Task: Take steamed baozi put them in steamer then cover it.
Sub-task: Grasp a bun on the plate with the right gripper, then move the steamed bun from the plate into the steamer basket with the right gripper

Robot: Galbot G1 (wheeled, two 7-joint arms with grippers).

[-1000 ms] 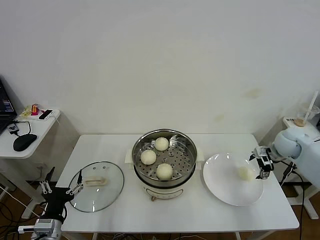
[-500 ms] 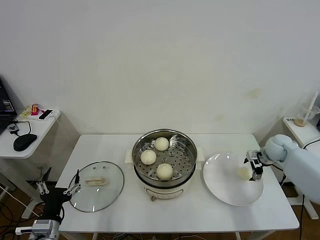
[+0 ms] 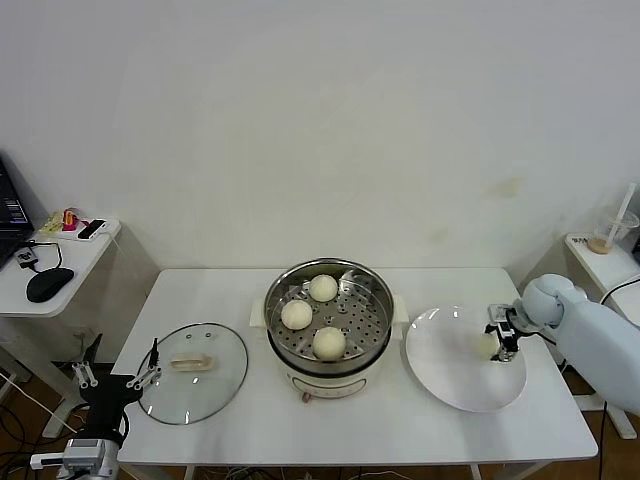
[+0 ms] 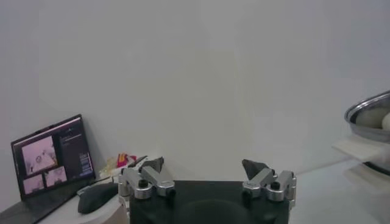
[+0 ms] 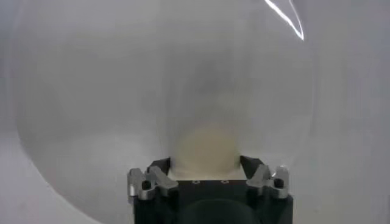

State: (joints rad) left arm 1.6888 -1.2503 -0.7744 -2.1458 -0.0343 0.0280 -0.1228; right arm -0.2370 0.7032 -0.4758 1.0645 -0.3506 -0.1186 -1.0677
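Observation:
Next, my right gripper lets go of the fourth baozi on the bare bottom of the steamer beside the rear baozi [image 3: 346,305], toward the plate.
The steamer [image 3: 378,292] stands mid-table on its cream pot base and holds three steamed baozi [image 3: 323,288] [image 3: 297,314] [image 3: 329,343]. The fourth baozi [image 3: 485,346] lies on the white plate [image 3: 450,372] at the right. My right gripper [image 3: 500,340] is low over the plate. In the right wrist view its jaws [image 5: 205,163] are open and stand on either side of that baozi [image 5: 204,146]. The cover [image 3: 195,375] lies flat on the table at the left, beige handle up. My left gripper [image 3: 115,380] is open and empty, off the table's front-left corner.
A side table [image 3: 60,262] at the far left carries a mouse [image 3: 48,284] and small items. A laptop [image 4: 52,155] shows in the left wrist view. A stand with a cup [image 3: 606,240] is at the far right. The steamer's rim [image 4: 368,112] shows in the left wrist view.
My right gripper has moved left and inward over the plate until its jaws sit round the fourth baozi. The left arm has barely moved.

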